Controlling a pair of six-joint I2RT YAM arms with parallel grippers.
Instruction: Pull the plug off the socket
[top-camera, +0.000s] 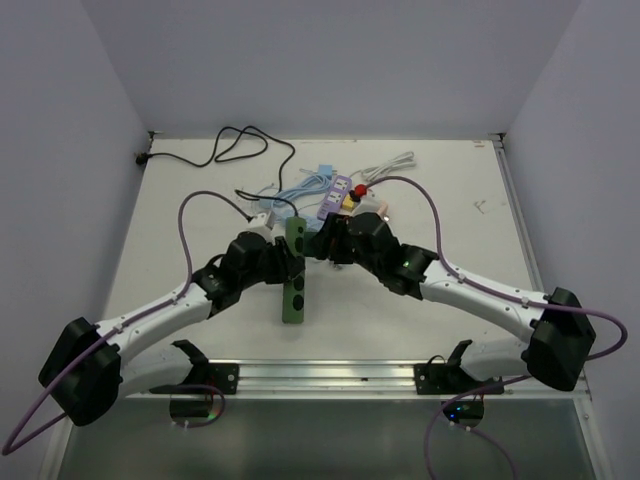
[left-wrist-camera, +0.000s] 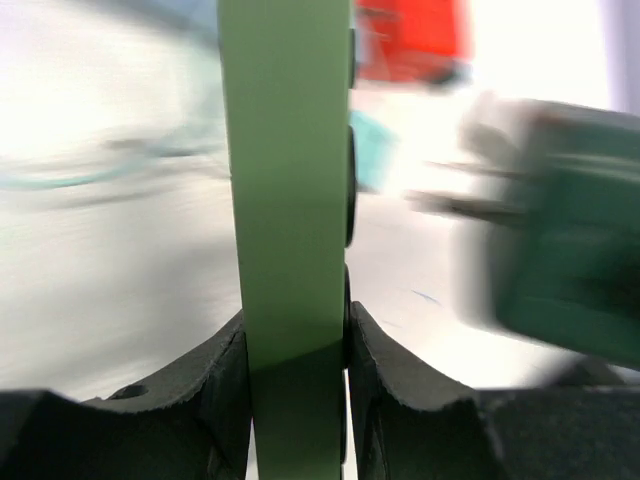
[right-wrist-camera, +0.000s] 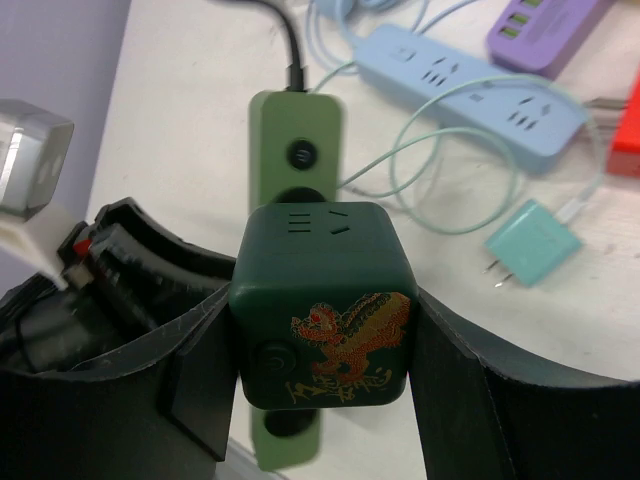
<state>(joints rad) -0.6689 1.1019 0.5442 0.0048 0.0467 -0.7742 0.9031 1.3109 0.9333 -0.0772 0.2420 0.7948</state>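
Observation:
My left gripper should release the light green power strip, and I should leave it on the open table (top-camera: 248, 253) beside the blue power strip.
A light green power strip (top-camera: 293, 285) is held up above the table's middle. My left gripper (top-camera: 287, 262) is shut on its sides; in the left wrist view the strip (left-wrist-camera: 288, 180) stands between the pads (left-wrist-camera: 225, 385). My right gripper (top-camera: 326, 243) is shut on a dark green cube plug (right-wrist-camera: 322, 305) with a dragon print, its fingers (right-wrist-camera: 200, 380) on both sides. In the right wrist view the cube hides the middle of the strip (right-wrist-camera: 295, 140). In the left wrist view the cube (left-wrist-camera: 575, 260) is blurred and stands apart from the strip's socket face.
Behind the strip lie a blue power strip (right-wrist-camera: 470, 75), a purple power strip (right-wrist-camera: 545, 25), a teal plug adapter (right-wrist-camera: 533, 243) with a thin cable, and a red object (top-camera: 359, 189). A black cable (top-camera: 230, 145) and a white cable (top-camera: 385, 165) lie near the back wall.

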